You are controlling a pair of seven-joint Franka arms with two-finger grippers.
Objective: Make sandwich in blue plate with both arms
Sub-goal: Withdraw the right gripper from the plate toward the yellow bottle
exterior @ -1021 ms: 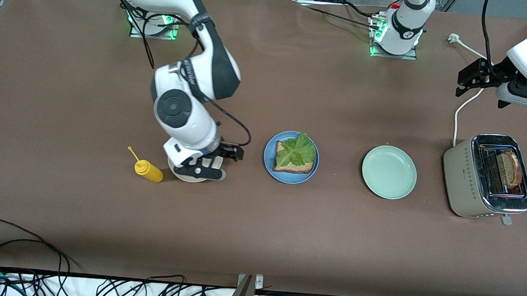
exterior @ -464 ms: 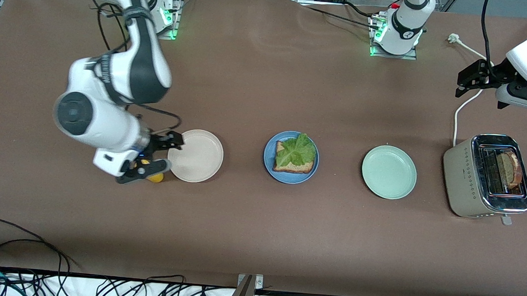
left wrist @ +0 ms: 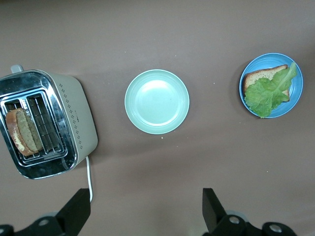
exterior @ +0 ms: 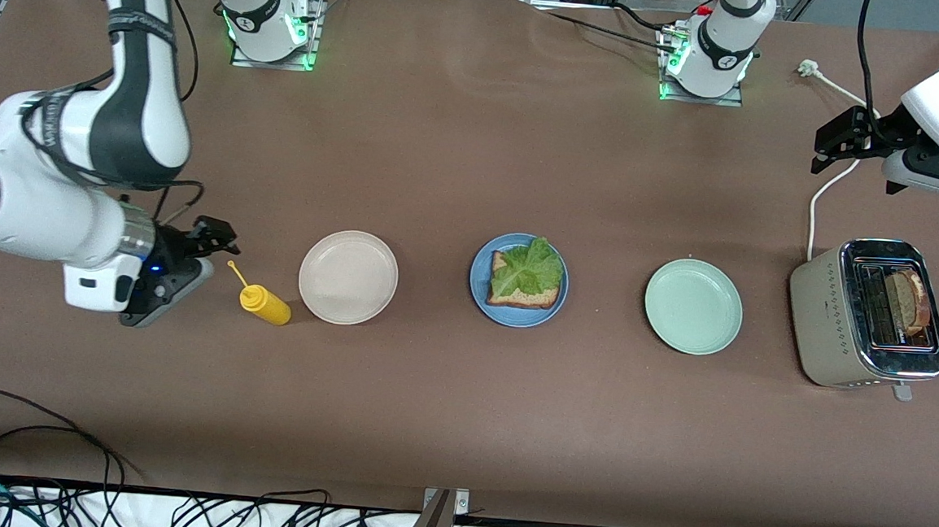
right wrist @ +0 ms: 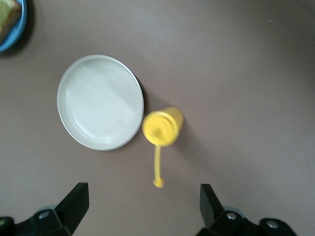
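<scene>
The robot's right gripper should next move to the yellow bottle's lower end (exterior: pixel 280 312) (right wrist: pixel 176 117), near the table and away from the bottle's cap, and close there.
The blue plate (exterior: pixel 517 319) sits mid-table with one brown bread slice (exterior: pixel 526 299) on it and a green lettuce leaf (exterior: pixel 528 269) on top; the left wrist view shows the plate (left wrist: pixel 268 59), bread (left wrist: pixel 258 74) and lettuce (left wrist: pixel 269 91) too. A second slice (exterior: pixel 907 302) stands in the toaster slot. My left gripper (exterior: pixel 827 147) hangs open and empty over the table by the toaster's cord, and that arm waits. My right gripper (exterior: pixel 222 240) is open and empty over the table beside the yellow bottle, toward the right arm's end.
A cream plate (exterior: pixel 348 276) and a yellow squeeze bottle (exterior: pixel 265 303) lie toward the right arm's end. A pale green plate (exterior: pixel 693 306) lies between the blue plate and the toaster (exterior: pixel 833 318). A white cord (exterior: pixel 829 184) runs from the toaster.
The right arm has swung from over the cream plate toward its own end of the table, past the yellow bottle, uncovering that plate. The left arm has not moved.
</scene>
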